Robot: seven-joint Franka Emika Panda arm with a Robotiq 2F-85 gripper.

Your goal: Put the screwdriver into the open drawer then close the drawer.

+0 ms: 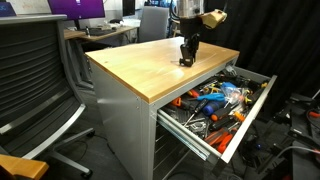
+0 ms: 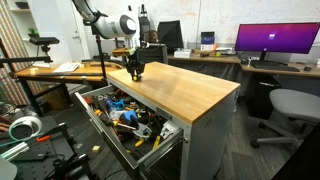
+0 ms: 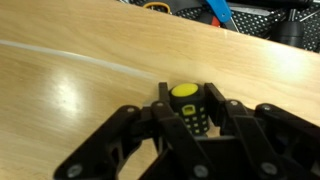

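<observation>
I need to release the screwdriver, now standing on the wooden worktop, at the far end of the open drawer (image 1: 254,88), just inside the drawer's front panel.
The screwdriver (image 3: 187,108) is a stubby black tool with a yellow cap and yellow dots, standing on the wooden worktop (image 3: 90,90). In the wrist view my gripper (image 3: 190,112) has its black fingers closed against both sides of it. In both exterior views the gripper (image 1: 187,58) (image 2: 135,70) is down at the worktop near the edge above the drawer; the screwdriver's yellow cap shows between the fingers in exterior view 2, but is hard to see in view 1. The drawer (image 1: 243,125) (image 2: 152,148), wide, light grey and uppermost in the cabinet, is pulled fully open and full of tools.
Several orange-handled and blue tools (image 1: 212,100) (image 2: 125,115) lie in the drawer. Lower grey drawers (image 1: 175,150) are closed. A black office chair (image 1: 35,80) stands beside the cabinet. Desks with monitors (image 2: 275,40) and a chair (image 2: 290,105) stand behind.
</observation>
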